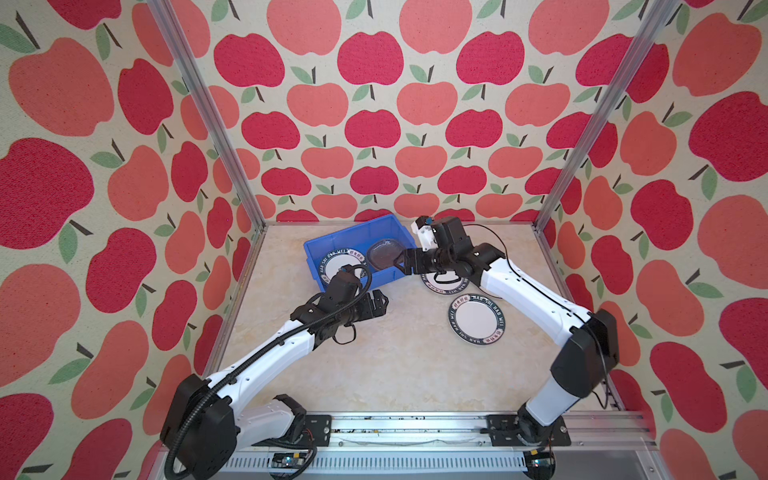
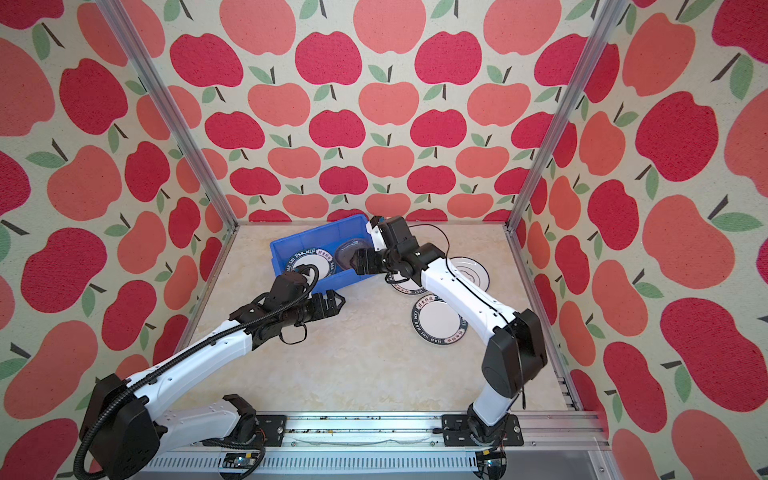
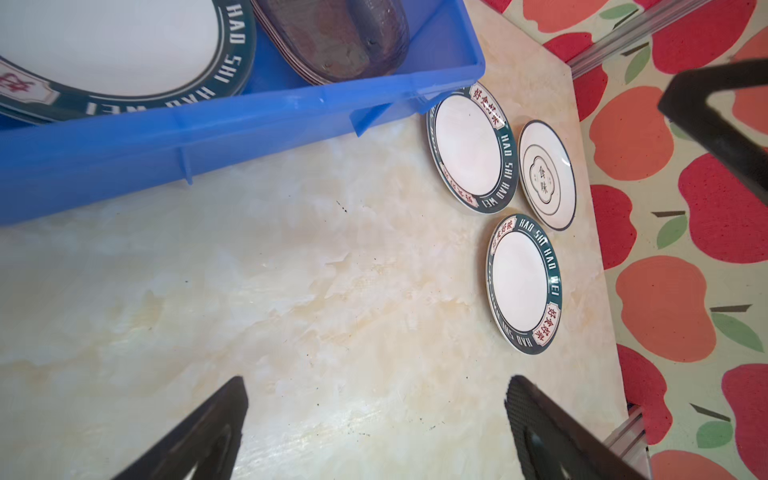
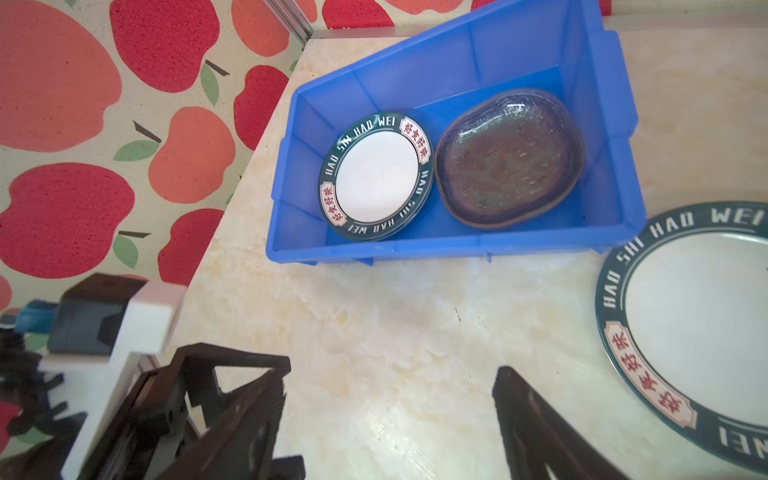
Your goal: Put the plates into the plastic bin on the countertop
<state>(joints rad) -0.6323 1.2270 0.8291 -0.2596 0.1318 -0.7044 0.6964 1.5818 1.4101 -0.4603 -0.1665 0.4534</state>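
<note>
My left gripper is going to close on the front green-rimmed plate's edge [image 1: 450, 316] [image 3: 490, 289], on the side facing my left gripper, as that plate lies clear on the countertop.
The blue plastic bin [image 1: 349, 235] [image 4: 415, 249] stands at the back of the countertop [image 1: 374, 365]. Inside it lie a green-rimmed plate stack [image 4: 376, 178] and, beside it, stacked brown dishes [image 4: 511, 158] [image 1: 384, 253]. Three plates rest on the countertop to the bin's right: one green-rimmed plate [image 1: 476, 320] [image 3: 521, 282], another [image 3: 469, 149] partly under the right arm, and a thin-ringed plate [image 2: 471, 270] [image 3: 546, 174]. My right gripper [image 1: 402, 264] [image 4: 390, 382] is open and empty, raised by the bin's right end. My left gripper [image 1: 384, 301] [image 3: 374, 399] hangs open and empty in front of the bin.
Aluminium posts and apple-patterned walls close in the back and both sides. The bin sits askew, its left end nearer the front. Both arm bases are mounted on the front rail [image 1: 415, 428]. Part of the left arm's wrist [image 4: 104, 316] shows in the right wrist view.
</note>
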